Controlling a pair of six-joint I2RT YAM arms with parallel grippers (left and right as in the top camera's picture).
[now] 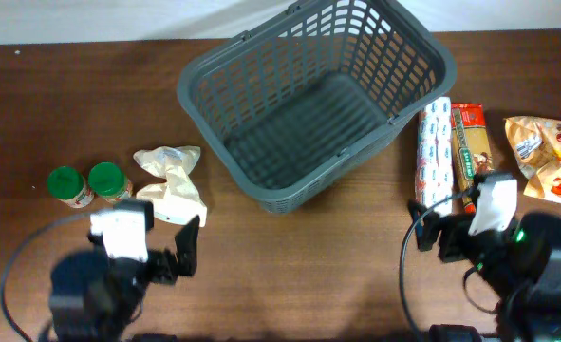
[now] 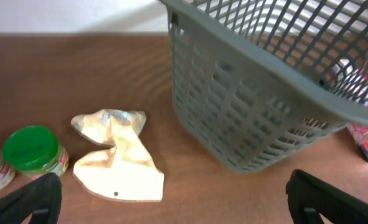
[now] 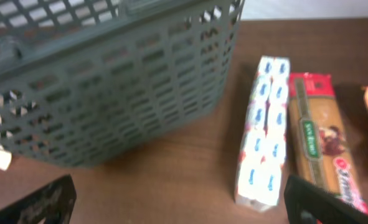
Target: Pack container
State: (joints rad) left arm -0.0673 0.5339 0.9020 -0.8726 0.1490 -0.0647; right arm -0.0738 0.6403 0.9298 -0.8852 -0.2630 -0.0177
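Note:
My right gripper needs to go next to the dark grey basket's rim [image 1: 439, 98]. It should take hold at the corner beside the far end of the roll pack.
The dark grey slotted basket [image 1: 261, 133] stands empty at the table's middle back; it also shows in the left wrist view [image 2: 246, 93] and the right wrist view [image 3: 109, 93]. My left gripper [image 1: 180, 249] is open and empty near the front left, just in front of a crumpled cream pouch [image 1: 171, 180], seen also in the left wrist view [image 2: 118, 162]. My right gripper [image 1: 432, 228] is open and empty at the front right, just in front of a white and blue roll pack [image 1: 434, 152], [image 3: 261, 143].
Two green-lidded jars [image 1: 88, 184], [image 2: 31, 152] stand at the left. A red and tan pasta packet [image 1: 472, 142], [image 3: 317, 143] lies beside the roll pack. A snack bag [image 1: 551, 152] lies at the far right edge.

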